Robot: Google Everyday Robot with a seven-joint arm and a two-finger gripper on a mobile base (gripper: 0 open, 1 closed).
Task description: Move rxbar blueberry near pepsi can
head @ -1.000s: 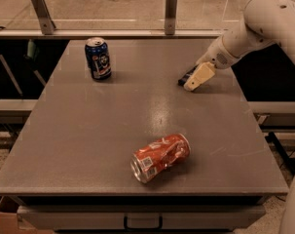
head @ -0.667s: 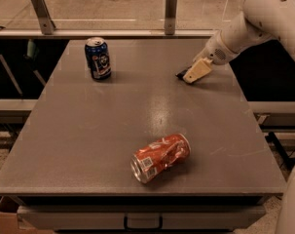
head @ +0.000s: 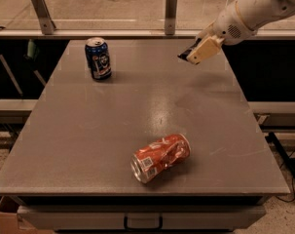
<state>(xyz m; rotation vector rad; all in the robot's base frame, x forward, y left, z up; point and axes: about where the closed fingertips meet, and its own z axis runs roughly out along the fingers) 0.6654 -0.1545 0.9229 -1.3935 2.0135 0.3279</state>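
Note:
The robot's gripper needs to release the rxbar blueberry on the grey table (head: 117,78) next to the base of the pepsi can, on the side facing the arm.
The pepsi can (head: 98,58) stands upright at the table's far left, dark blue with a silver top. My gripper (head: 194,52) hangs above the table's far right part, at the end of the white arm that comes in from the upper right. It is shut on the rxbar blueberry (head: 183,56), of which only a small dark end shows between the tan fingers (head: 204,48). The bar is lifted off the table surface, well to the right of the pepsi can.
A crushed orange-red can (head: 160,157) lies on its side at the front middle of the grey table (head: 88,145). Two metal posts (head: 42,11) and a rail stand along the far edge. A drawer handle (head: 143,223) shows below the front edge.
My gripper has risen from the table's far right and moved slightly back, taking the dark bar up with it. Both cans have stayed put.

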